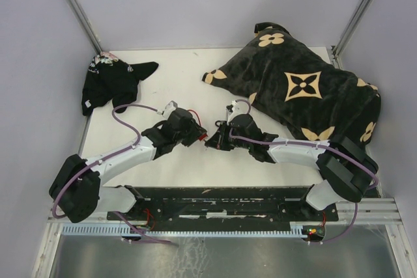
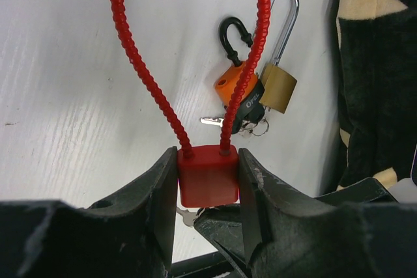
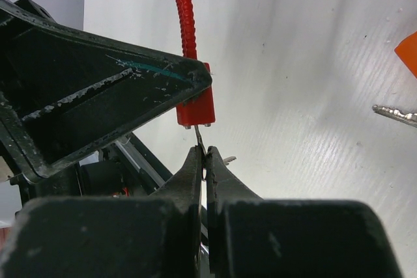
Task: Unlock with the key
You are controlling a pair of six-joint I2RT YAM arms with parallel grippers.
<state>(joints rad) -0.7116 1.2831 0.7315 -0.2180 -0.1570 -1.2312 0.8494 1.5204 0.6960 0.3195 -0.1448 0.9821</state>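
The silver key is at a slant from the bottom of the red padlock, so my right gripper needs to open and take the key's head (image 3: pixel 202 149) in line with the red padlock.
A red padlock (image 2: pixel 207 177) with a long red cable shackle (image 2: pixel 140 63) is clamped by its body between the fingers of my left gripper (image 2: pixel 207 190), held just above the table. It also shows in the right wrist view (image 3: pixel 197 110). My right gripper (image 3: pixel 204 155) is shut on a small silver key (image 3: pixel 199 140) whose blade points into the underside of the red padlock. The key's tip meets the lock's bottom face; how deep it sits is hidden. In the top view the two grippers (image 1: pixel 197 133) (image 1: pixel 215 140) meet at the table's middle.
An orange padlock (image 2: pixel 229 83), a brass padlock (image 2: pixel 279 88) and loose keys (image 2: pixel 212 122) lie just beyond the red lock. A black cushion with tan flowers (image 1: pixel 306 86) fills the back right. A black cloth (image 1: pixel 111 83) lies at the back left.
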